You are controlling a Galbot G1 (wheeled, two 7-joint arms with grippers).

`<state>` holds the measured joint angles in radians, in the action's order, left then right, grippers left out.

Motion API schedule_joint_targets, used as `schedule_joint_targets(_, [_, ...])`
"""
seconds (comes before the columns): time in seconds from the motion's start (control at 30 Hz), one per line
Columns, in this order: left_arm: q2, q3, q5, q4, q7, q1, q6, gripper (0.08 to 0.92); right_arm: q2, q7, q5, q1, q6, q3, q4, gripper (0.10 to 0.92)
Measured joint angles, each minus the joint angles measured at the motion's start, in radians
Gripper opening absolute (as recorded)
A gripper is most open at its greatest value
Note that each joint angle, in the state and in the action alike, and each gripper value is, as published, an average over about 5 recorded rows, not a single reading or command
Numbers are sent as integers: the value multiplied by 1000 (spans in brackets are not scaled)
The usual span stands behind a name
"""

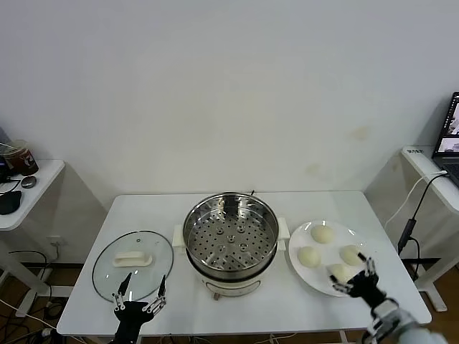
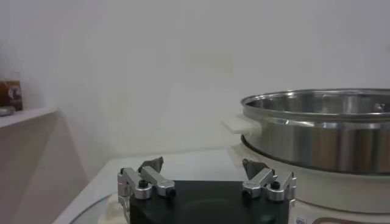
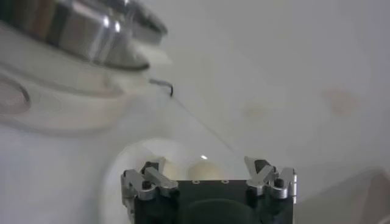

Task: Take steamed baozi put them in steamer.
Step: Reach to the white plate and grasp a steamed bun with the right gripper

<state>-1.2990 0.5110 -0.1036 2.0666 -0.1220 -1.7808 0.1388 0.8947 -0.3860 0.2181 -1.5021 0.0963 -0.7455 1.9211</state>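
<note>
I move my right gripper to the white plate's far edge next and close it around the sides of the back baozi (image 1: 322,233).
Several cream-white steamed baozi lie on a white plate (image 1: 301,266) at the right of the table: one at the back (image 1: 322,233), one on the left (image 1: 308,256), one on the right (image 1: 350,254) and one at the front (image 1: 339,272). The shiny steamer (image 1: 230,240) with its perforated tray stands in the middle, holding nothing. My right gripper (image 1: 353,277) hovers open just over the front baozi at the plate's near edge; in the right wrist view two baozi (image 3: 204,171) show beyond its fingertips (image 3: 209,166). My left gripper (image 1: 143,288) waits open at the table's front left.
A round glass lid (image 1: 133,264) with a white handle lies flat left of the steamer, just beyond my left gripper. The steamer's steel wall (image 2: 323,131) fills the side of the left wrist view. Side desks stand at far left and far right of the table (image 1: 237,315).
</note>
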Motion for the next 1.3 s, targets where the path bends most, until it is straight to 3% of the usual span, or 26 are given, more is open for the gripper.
schedule_joint_targets(0.3, [-3, 21, 28, -15, 3, 18, 26, 823, -226, -206, 119, 289, 20, 158, -134, 823])
schedule_joint_targets(0.53, [-4, 39, 49, -19, 2, 33, 38, 823, -298, -400, 147, 649, 4, 465, -312, 823])
schedule_joint_targets(0.83, [1, 63, 70, -20, 0, 46, 45, 823, -261, -587, 139, 1047, -6, 860, -542, 823])
schedule_joint_targets(1.3, [0, 86, 81, -17, 9, 39, 59, 823, -114, -671, 179, 1310, -16, 1179, -821, 823])
